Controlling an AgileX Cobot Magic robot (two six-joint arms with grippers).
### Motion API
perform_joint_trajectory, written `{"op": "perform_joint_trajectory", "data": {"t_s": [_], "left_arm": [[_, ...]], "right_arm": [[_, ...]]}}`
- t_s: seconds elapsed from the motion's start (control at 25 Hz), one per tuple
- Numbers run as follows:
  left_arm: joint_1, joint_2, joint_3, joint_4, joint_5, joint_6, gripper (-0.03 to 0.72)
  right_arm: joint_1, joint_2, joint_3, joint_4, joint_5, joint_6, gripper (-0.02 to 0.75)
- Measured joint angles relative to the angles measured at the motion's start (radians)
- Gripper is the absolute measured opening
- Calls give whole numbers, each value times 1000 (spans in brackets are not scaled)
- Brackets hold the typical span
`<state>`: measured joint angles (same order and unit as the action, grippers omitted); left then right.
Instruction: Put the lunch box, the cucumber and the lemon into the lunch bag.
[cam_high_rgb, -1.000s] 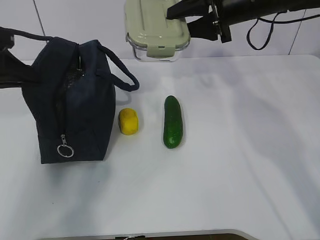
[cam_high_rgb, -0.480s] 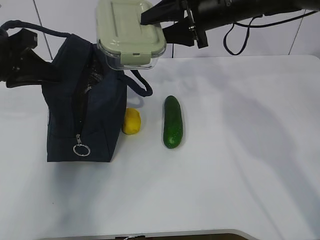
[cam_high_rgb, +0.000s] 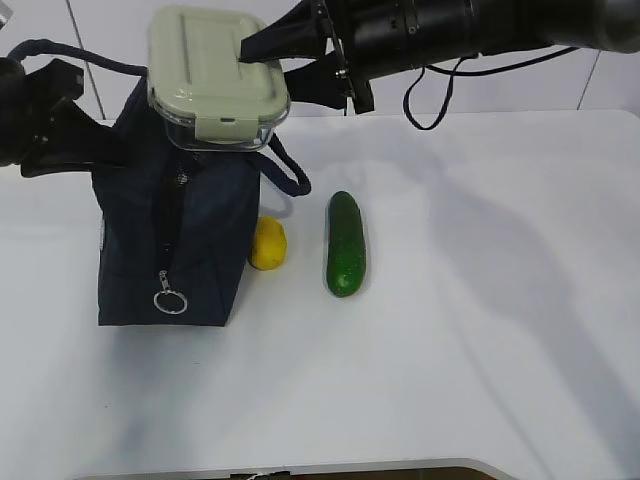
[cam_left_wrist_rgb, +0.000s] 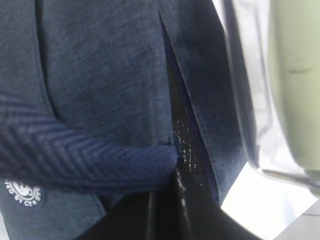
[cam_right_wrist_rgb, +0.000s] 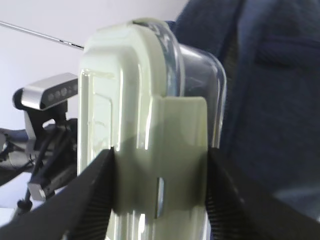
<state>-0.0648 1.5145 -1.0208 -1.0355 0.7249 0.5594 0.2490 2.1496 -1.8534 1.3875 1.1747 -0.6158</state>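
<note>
I should use my right gripper to set the lunch box down inside the navy lunch bag (cam_high_rgb: 170, 222), behind the zipper pull, and let go of it there.
My right gripper (cam_high_rgb: 285, 58) is shut on the lunch box (cam_high_rgb: 215, 80), a clear container with a sage-green lid. It holds the box in the air just over the top of the navy lunch bag (cam_high_rgb: 170, 230). In the right wrist view the two fingers (cam_right_wrist_rgb: 95, 195) clamp the lunch box (cam_right_wrist_rgb: 150, 125) across its end, and my right gripper (cam_right_wrist_rgb: 160, 192) is closed on it. My left gripper (cam_high_rgb: 45, 115) holds the bag's far handle, pulled to the left. In the left wrist view the handle (cam_left_wrist_rgb: 85, 160) runs into my left gripper (cam_left_wrist_rgb: 165, 210). The lemon (cam_high_rgb: 267, 243) touches the bag's right side. The cucumber (cam_high_rgb: 345, 243) lies to its right.
The bag's zipper pull with a silver ring (cam_high_rgb: 170, 298) hangs on the front end. The second handle (cam_high_rgb: 290, 175) loops out to the right above the lemon. The white table (cam_high_rgb: 480, 300) reaches to the right and front. A tiled wall stands behind.
My right arm has carried the lunch box left, from behind the table's middle to over the bag. The bag has shifted a little to the right and stands more upright.
</note>
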Motion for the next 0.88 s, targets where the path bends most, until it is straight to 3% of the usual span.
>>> {"op": "perform_joint_trajectory", "data": {"t_s": [0.44, 0.88], "left_arm": [[-2, 0, 0, 0, 0, 2, -4], [-4, 0, -2, -2, 0, 2, -4]], "right_arm": [[24, 95, -2, 42, -80, -40, 404], [48, 157, -4, -20, -119, -84, 404]]}}
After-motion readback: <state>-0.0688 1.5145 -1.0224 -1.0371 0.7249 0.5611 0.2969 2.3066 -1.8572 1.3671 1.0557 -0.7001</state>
